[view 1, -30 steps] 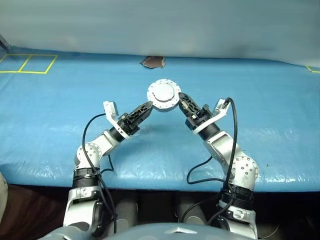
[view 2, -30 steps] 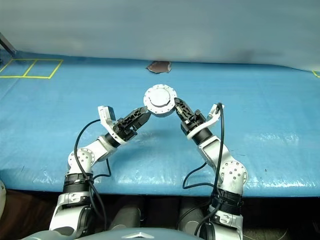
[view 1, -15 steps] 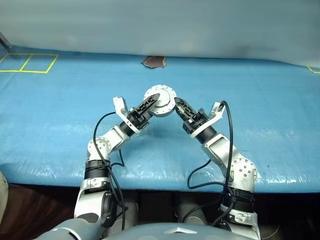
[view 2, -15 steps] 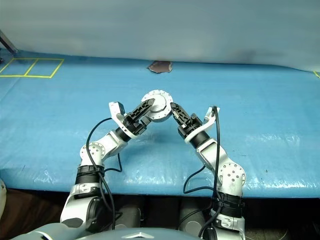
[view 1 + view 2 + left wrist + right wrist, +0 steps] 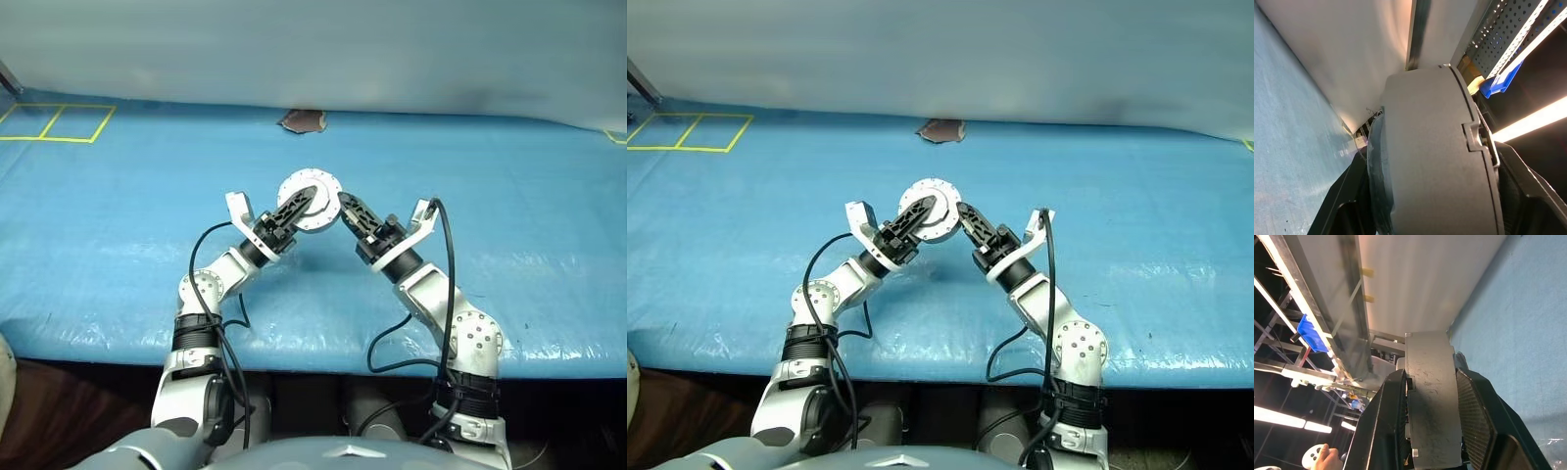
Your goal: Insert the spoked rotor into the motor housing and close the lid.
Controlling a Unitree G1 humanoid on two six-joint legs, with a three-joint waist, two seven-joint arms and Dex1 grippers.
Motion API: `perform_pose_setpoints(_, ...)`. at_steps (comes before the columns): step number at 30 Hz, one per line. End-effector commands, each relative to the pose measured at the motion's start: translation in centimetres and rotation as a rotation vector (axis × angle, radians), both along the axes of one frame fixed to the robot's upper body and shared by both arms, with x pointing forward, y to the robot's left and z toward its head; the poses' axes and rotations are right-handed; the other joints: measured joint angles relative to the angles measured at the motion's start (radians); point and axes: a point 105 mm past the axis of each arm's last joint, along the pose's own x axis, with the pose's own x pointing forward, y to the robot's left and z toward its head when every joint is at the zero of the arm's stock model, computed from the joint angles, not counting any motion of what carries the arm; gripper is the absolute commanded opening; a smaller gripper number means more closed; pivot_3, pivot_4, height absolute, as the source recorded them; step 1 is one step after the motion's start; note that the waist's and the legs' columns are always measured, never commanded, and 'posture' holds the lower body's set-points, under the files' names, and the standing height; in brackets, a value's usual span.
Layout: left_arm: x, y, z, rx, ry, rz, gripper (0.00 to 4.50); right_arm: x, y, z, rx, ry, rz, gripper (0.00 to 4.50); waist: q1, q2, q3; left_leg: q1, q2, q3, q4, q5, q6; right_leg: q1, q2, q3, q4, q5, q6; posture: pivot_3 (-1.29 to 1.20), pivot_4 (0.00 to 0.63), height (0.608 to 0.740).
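Note:
The robot's left gripper should set the motor housing down on the table, nearer me [image 5: 199,210], between the yellow squares and the brown patch.
The motor housing [image 5: 324,193], a short silvery round cup, hangs in the air above the blue table, its flat face toward me. My right gripper [image 5: 347,205] is shut on its right edge, and its black fingers [image 5: 1386,421] clamp the housing [image 5: 1431,396] from both sides. My left gripper [image 5: 306,197] reaches in from the left, one finger across the round face. Both of its fingers [image 5: 1344,205] press against the housing [image 5: 1435,161]. A thin grey disc, the lid [image 5: 1476,137], sits on one face, with a seam along the rim. The spoked rotor is hidden.
The blue table cover [image 5: 490,176] stretches wide under both arms. A brown patch [image 5: 301,120] lies at its far edge, with yellow tape squares [image 5: 54,122] at the far left. A person's hand [image 5: 1327,460] shows beyond the table, near metal shelving with a blue bin [image 5: 1308,333].
My left gripper has moved to the right, from beside the housing onto it, and its fingers have narrowed around it. My right gripper keeps its hold.

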Motion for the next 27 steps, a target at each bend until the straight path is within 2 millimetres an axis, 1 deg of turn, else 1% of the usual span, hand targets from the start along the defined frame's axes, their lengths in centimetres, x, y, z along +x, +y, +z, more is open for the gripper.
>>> perform_pose_setpoints(1,0.3,-0.3,0.6,0.019,-0.024,0.009,2.63,-0.9,0.8,2.7,0.014,-0.138,0.033,1.19,0.001,0.000,0.000,0.000,0.000,0.000,0.000,0.000,0.000,0.000,0.000,0.000,0.000,0.000,0.000,0.00,0.150,0.740)
perform_pose_setpoints(2,0.5,-0.2,0.6,0.022,-0.020,0.018,2.63,-0.9,0.7,2.6,-0.007,-0.148,0.021,1.19,0.001,0.000,0.000,0.000,0.000,0.000,0.000,0.000,0.000,0.000,0.000,0.000,0.000,0.000,0.000,0.00,0.150,0.740)
perform_pose_setpoints(4,0.7,-0.1,0.4,0.032,-0.018,0.037,2.63,-0.9,0.7,2.4,-0.034,-0.156,0.009,1.91,0.001,0.000,0.000,0.000,0.000,0.000,0.001,0.000,0.000,0.000,0.000,0.000,0.000,0.000,0.000,0.00,0.150,0.740)
perform_pose_setpoints(5,0.8,0.0,0.3,0.040,-0.013,0.051,2.63,-0.8,0.6,2.3,-0.042,-0.159,-0.001,2.11,0.001,0.000,0.000,0.000,0.000,0.000,0.001,0.000,0.000,0.000,0.000,0.000,0.000,0.000,0.000,0.00,0.150,0.740)
perform_pose_setpoints(6,0.9,0.1,0.2,0.045,-0.009,0.061,2.63,-0.8,0.5,2.3,-0.043,-0.159,-0.013,2.50,0.001,0.000,0.000,0.000,0.000,0.000,0.000,0.000,0.000,0.000,0.000,0.000,0.000,0.000,0.000,0.00,0.150,0.740)
perform_pose_setpoints(8,1.0,0.3,0.1,0.049,-0.012,0.074,2.63,-0.4,0.1,2.2,-0.056,-0.152,-0.067,3.12,0.001,0.000,0.000,0.000,0.000,0.000,0.000,0.000,0.000,0.000,0.000,0.000,0.000,0.000,0.000,0.00,0.150,0.740)
perform_pose_setpoints(11,1.1,0.7,0.0,0.050,-0.008,0.105,2.63,0.5,-1.0,1.3,-0.147,-0.120,-0.169,3.12,0.001,0.000,0.000,0.000,0.000,0.000,0.000,0.000,0.000,0.000,0.000,0.000,0.000,0.000,0.000,0.00,0.150,0.740)
perform_pose_setpoints(13,1.4,1.2,0.1,0.058,-0.013,0.152,2.63,1.1,-2.1,1.0,-0.163,-0.107,-0.235,3.12,0.001,0.000,0.000,0.000,0.000,0.000,0.000,0.000,0.000,0.000,0.000,0.000,0.000,0.000,0.000,0.00,0.150,0.740)
perform_pose_setpoints(16,2.9,3.3,0.1,0.139,-0.035,0.366,2.63,1.1,-2.9,0.8,-0.217,-0.121,-0.264,3.12,0.002,0.000,0.000,0.000,0.000,0.000,0.000,0.000,0.000,0.000,0.000,0.000,0.000,0.000,0.000,0.00,0.150,0.740)
perform_pose_setpoints(18,3.9,5.6,0.3,0.215,-0.050,0.565,2.63,0.7,-2.7,-0.1,-0.307,-0.125,-0.237,3.12,0.003,-0.001,0.000,-0.001,0.000,0.000,0.000,0.000,0.000,0.000,0.000,0.000,0.000,0.000,0.000,0.00,0.150,0.740)
perform_pose_setpoints(19,4.3,6.8,0.4,0.210,-0.030,0.633,2.63,0.4,-2.6,-0.7,-0.369,-0.135,-0.220,3.12,0.003,-0.001,0.000,-0.001,0.000,0.000,0.000,0.000,0.000,0.000,0.000,0.000,0.000,0.000,0.000,0.00,0.150,0.740)
perform_pose_setpoints(20,4.5,7.6,0.4,0.201,-0.013,0.678,2.63,0.2,-2.5,-1.2,-0.427,-0.151,-0.207,3.12,0.003,-0.001,0.000,0.000,0.000,0.000,0.000,0.000,0.000,0.000,0.000,0.000,-0.001,0.000,0.000,0.00,0.150,0.740)
perform_pose_setpoints(23,5.1,10.1,0.4,0.248,0.003,0.820,2.63,-0.8,-1.6,-2.8,-0.746,-0.293,-0.159,3.12,0.002,-0.001,0.001,-0.001,0.000,0.001,-0.001,0.000,0.000,-0.002,0.000,0.000,-0.001,0.000,0.000,0.00,0.150,0.740)
perform_pose_setpoints(25,5.4,11.4,0.3,0.301,0.007,0.898,2.63,-1.3,-1.1,-3.9,-0.863,-0.348,-0.114,3.12,0.004,-0.002,0.001,-0.002,0.000,0.001,0.000,0.000,0.000,-0.002,0.000,0.000,-0.001,0.000,0.000,0.00,0.150,0.740)
perform_pose_setpoints(27,5.7,12.3,0.2,0.349,0.011,0.960,2.63,-1.7,-0.8,-4.8,-0.940,-0.383,-0.077,3.12,0.008,-0.004,0.002,-0.002,0.000,0.001,0.001,0.000,0.000,-0.001,0.000,0.000,-0.001,0.000,0.001,0.00,0.150,0.740)
